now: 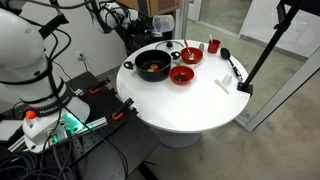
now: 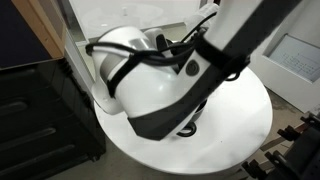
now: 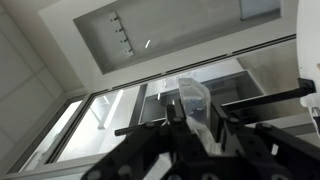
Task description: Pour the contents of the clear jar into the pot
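Observation:
My gripper needs to release the clear jar on the white table [image 1: 204, 90] beside the nearer red bowl.
In the wrist view my gripper [image 3: 190, 118] is shut on the clear jar [image 3: 194, 95], a small see-through cylinder standing between the two dark fingers. The wrist camera looks up at ceiling and windows. The black pot [image 1: 153, 65] sits on the round white table [image 1: 190, 112] in an exterior view, with something orange inside. No jar stands on the table there. In exterior view 1 I can make out the gripper near the top, holding the clear jar. In an exterior view the arm [image 2: 170, 80] fills most of the frame and hides the pot.
Two red bowls [image 1: 181, 75] [image 1: 190, 55] stand beside the pot. A small red cup [image 1: 213, 46], a black spoon [image 1: 228, 62] and a flat white piece [image 1: 222, 85] lie farther along. A black stand [image 1: 245, 88] leans at the table edge. Cables hang along the arm.

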You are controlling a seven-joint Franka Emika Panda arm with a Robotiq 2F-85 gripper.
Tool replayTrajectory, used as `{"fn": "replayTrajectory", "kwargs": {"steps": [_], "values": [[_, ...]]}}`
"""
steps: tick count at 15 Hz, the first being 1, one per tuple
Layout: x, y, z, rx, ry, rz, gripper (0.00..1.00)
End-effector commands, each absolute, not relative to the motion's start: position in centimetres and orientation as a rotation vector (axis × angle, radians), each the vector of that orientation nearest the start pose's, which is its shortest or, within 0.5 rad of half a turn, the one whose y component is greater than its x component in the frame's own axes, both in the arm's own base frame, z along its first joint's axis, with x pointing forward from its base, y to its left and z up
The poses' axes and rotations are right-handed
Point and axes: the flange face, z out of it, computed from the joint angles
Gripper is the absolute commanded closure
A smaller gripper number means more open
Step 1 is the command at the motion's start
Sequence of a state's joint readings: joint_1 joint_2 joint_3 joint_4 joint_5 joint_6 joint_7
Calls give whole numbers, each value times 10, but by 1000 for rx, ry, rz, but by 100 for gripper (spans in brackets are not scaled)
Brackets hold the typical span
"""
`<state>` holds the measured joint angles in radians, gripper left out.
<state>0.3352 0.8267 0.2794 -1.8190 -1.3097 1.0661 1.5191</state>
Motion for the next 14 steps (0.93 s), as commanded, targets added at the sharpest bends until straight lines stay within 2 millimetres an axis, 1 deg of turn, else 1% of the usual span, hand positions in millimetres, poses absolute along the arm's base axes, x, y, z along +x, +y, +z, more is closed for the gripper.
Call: {"fn": "replayTrajectory", "kwargs": {"steps": [1, 3, 7, 10, 12, 14], "values": [[520, 170, 165, 1616, -294, 323, 93], [531, 158, 174, 1725, -330, 292, 93], [553, 135, 182, 1947, -339, 229, 93], [562, 113, 193, 2112, -334, 200, 93], [564, 92, 205, 2224, -327, 190, 93], [569, 64, 223, 2332, -331, 177, 93]]}}
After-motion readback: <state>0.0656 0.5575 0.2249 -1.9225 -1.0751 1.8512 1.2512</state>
